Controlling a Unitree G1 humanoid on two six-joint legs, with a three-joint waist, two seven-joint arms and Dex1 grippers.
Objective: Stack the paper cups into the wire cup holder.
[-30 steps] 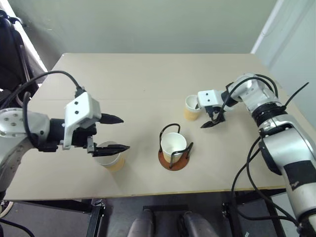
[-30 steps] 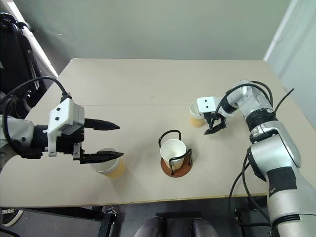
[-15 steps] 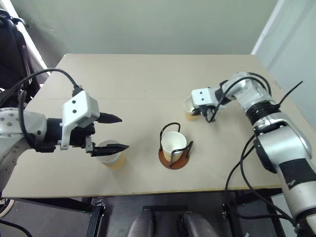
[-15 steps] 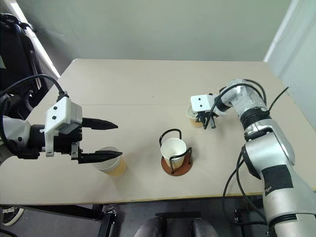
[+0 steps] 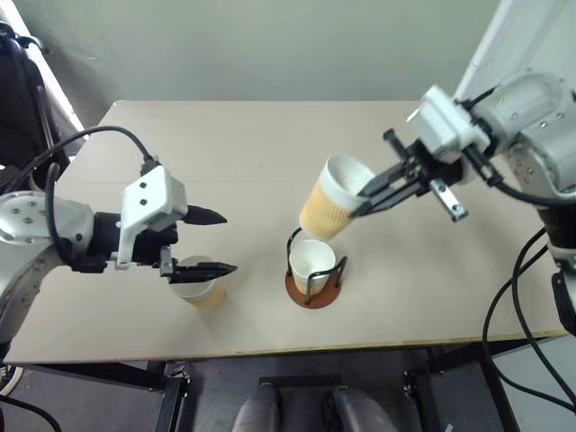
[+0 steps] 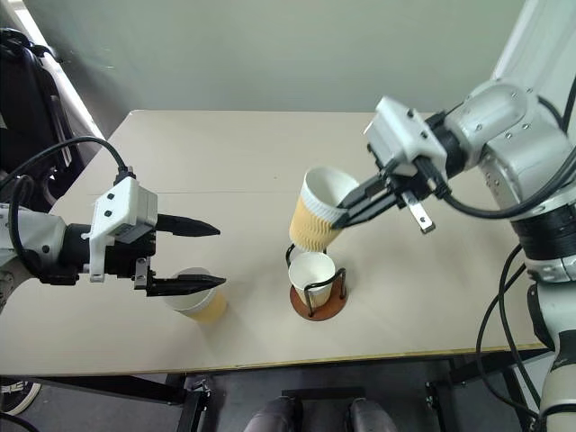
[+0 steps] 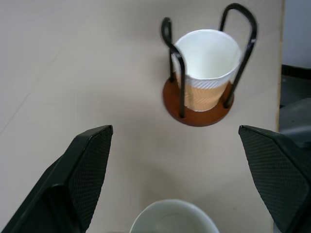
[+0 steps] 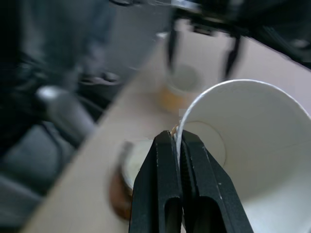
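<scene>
The paper cup [image 5: 312, 256] [image 8: 137, 162] stands in the wire holder. Next, my right gripper lets go of the tan paper cup inside it.
My right gripper [image 5: 363, 203] is shut on the white rim of a tan paper cup [image 5: 326, 212]. It holds the cup tilted in the air, just above the wire cup holder [image 5: 298, 292]. Another paper cup [image 5: 311, 262] stands upright inside the holder's black wire loops. In the right wrist view the fingers [image 8: 165, 165] pinch the cup's wall [image 8: 243, 160] between them. My left gripper [image 5: 225, 241] is open and hovers at the left, over a third paper cup [image 5: 202, 290] that stands on the table. The left wrist view looks past that cup's rim [image 7: 174, 215] to the holder [image 7: 200, 115].
The beige table [image 5: 243, 144] has bare room at the back and on the right. Its front edge runs close below the holder and the left cup. A dark chair-like frame [image 5: 16, 90] stands off the table's left back corner.
My right gripper shut on the rim of the cup at the back right, lifted it and carried it to above the holder. The left arm kept still.
</scene>
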